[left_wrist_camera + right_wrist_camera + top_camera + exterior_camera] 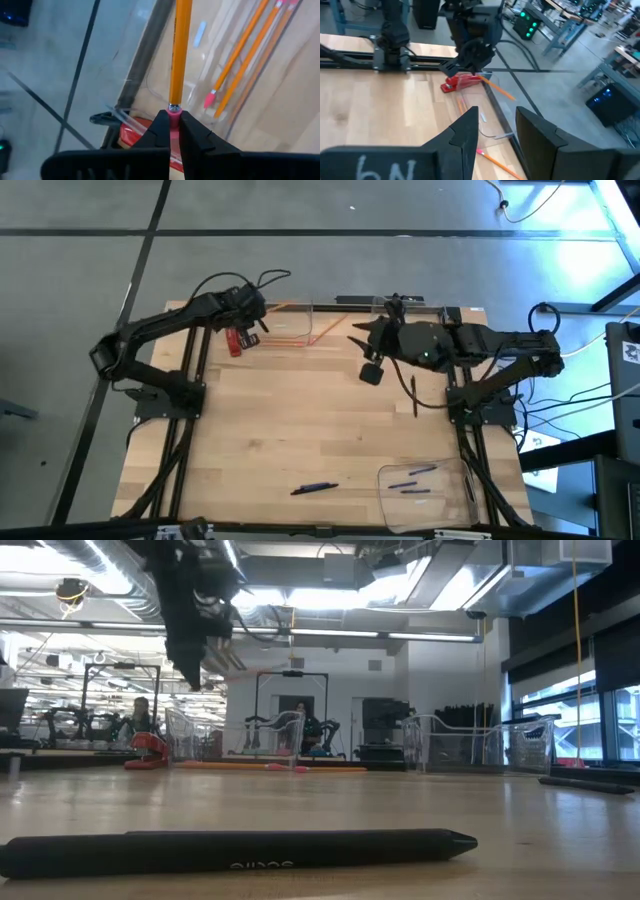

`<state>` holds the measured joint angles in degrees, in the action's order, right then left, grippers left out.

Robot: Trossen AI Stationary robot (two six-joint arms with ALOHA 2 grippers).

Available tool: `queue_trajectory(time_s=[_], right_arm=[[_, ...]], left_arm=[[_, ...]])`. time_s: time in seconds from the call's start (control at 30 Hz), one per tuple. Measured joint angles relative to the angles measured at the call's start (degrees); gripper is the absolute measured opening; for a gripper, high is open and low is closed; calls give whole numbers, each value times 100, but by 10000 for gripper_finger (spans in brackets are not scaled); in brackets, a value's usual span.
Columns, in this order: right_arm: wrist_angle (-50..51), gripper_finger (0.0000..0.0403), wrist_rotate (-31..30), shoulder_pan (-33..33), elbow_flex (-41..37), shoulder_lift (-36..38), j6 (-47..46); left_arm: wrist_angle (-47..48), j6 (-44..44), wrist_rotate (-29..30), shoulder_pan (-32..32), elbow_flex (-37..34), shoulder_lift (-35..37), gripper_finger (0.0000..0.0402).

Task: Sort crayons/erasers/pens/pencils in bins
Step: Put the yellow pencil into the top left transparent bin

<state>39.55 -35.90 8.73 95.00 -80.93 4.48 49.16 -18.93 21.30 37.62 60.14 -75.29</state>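
Observation:
Next, I let go of the orange pencil with my left gripper in the clear bin, between the other pencils and the bin's far side (pixel 288 323) (pixel 195 24).
My left gripper (pixel 262 313) hovers at the far edge of the table, shut on an orange pencil (pixel 179 50) with a pink eraser end; the pencil sticks out over the left end of a clear bin (pixel 318 325). Two more pencils (pixel 240 55) lie in that bin. My right gripper (pixel 355 332) is open and empty, above the table just right of the same bin; its fingers show in the right wrist view (pixel 495 137). A dark pen (pixel 413 395) lies on the table, another pen (pixel 313 488) lies near the front edge, and a second bin (pixel 425 485) at the near right holds pens. My left gripper pinches the pencil's pink eraser end (pixel 173 116) between its two fingertips (pixel 159 131). The pencil runs straight on from the fingers, in line with them. It is lifted clear of the table and the bin, slanting out from the gripper (pixel 497 90).
A red object (pixel 237 340) lies on the table under my left gripper, beside the bin. A third clear bin (pixel 425 308) stands at the far right. The pen near the front edge shows close up in the low view (pixel 240 850). Bare wood lies in the table's middle.

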Motion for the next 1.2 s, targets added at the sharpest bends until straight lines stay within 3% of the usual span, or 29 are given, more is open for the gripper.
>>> queue_trajectory(time_s=[0.33,0.57,1.2], right_arm=[[2,132,2,-279,0,0,-139],[2,132,4,-306,0,0,-137],[0,132,7,-332,0,0,-123]], left_arm=[[-261,-787,-15,230,0,-946,4],[-364,-869,-22,334,-2,-1415,4],[-385,-856,-151,519,-2,-1733,22]])
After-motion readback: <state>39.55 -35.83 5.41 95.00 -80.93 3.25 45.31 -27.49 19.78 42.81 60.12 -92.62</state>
